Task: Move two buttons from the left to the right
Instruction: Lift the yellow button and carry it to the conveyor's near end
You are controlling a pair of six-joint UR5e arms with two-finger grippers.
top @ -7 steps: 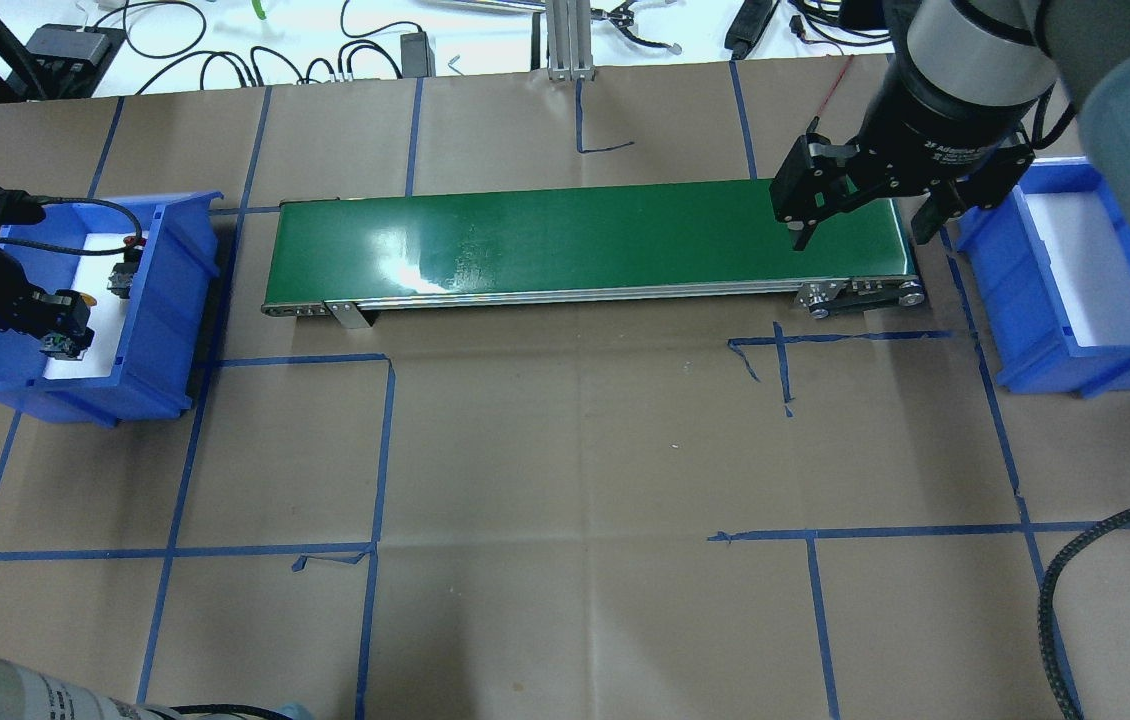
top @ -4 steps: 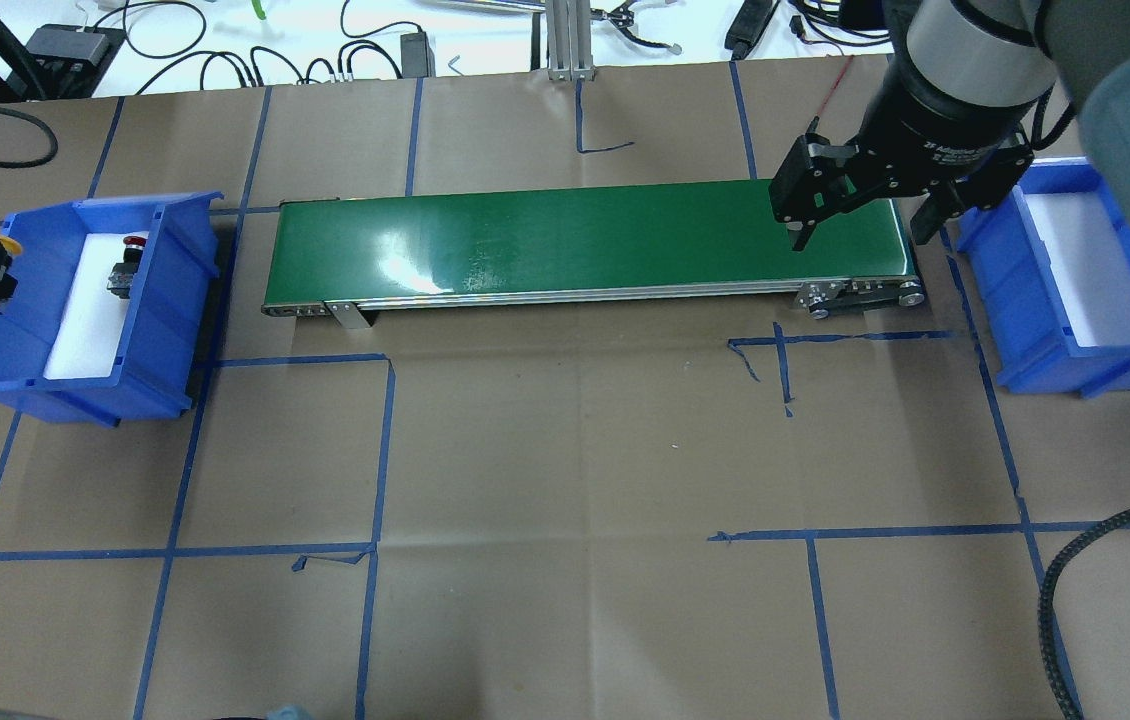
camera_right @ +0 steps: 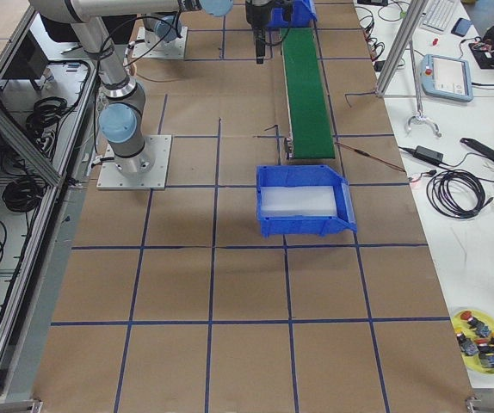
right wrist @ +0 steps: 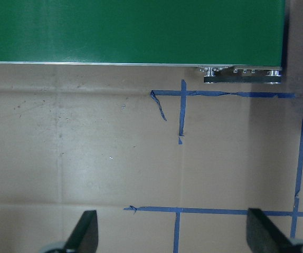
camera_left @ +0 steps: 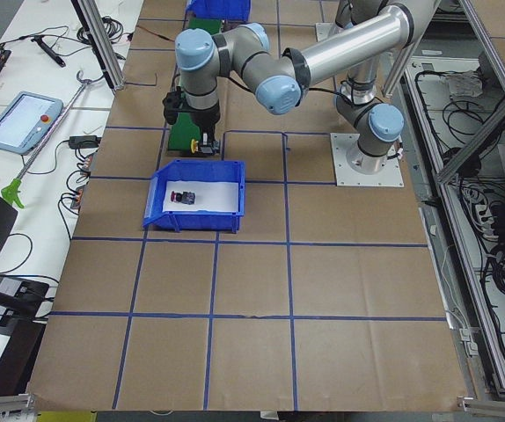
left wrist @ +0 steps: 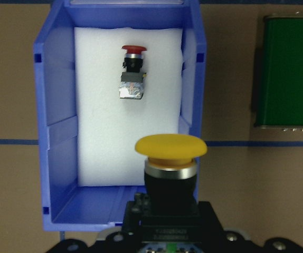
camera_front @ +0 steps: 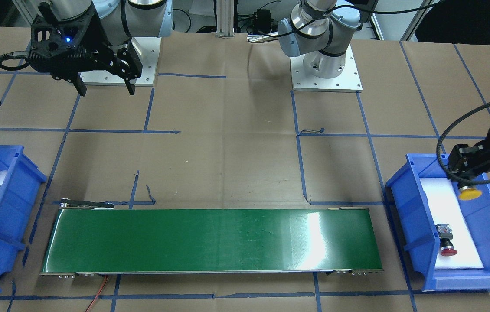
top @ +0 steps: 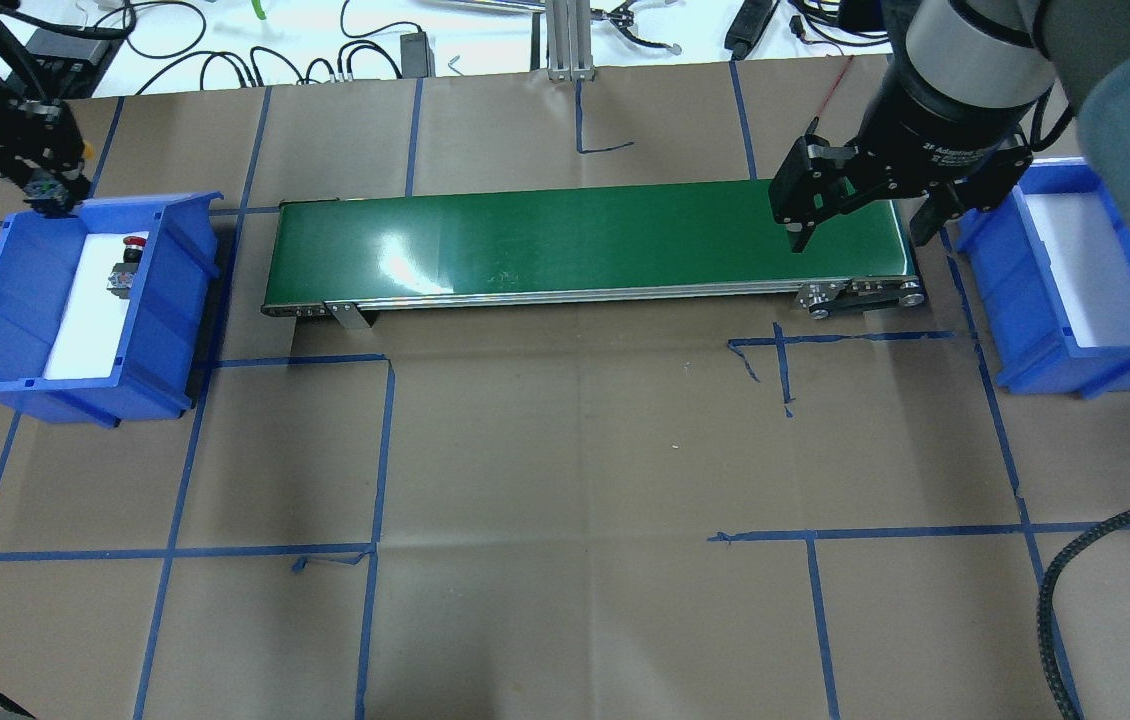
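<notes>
Next, my left gripper drops the yellow button on the green conveyor belt (camera_front: 342,243), near the end facing the red button's bin.
My left gripper (camera_front: 466,171) is shut on the yellow button (left wrist: 171,148), which it holds by the black body with the cap (camera_front: 470,193) pointing out. It hangs above the near end of the left blue bin (top: 165,320). The red button (left wrist: 133,68) lies on its side on the white foam in that bin, also visible in the front view (camera_front: 446,242) and the overhead view (top: 128,262). My right gripper (top: 860,238) stands open and empty over the bare paper on the robot's side of the green conveyor belt (top: 585,240); its fingers (right wrist: 85,234) are spread wide.
The right blue bin (top: 1035,330) with white foam stands just past the belt's right end. Blue tape lines cross the brown paper. Cables and tools lie beyond the table's far edge. A yellow plate (camera_right: 481,344) of spare parts sits on a side bench.
My left gripper has risen out of the left bin with the yellow button, moving toward the top of the overhead view. The red button and the right arm have not moved.
</notes>
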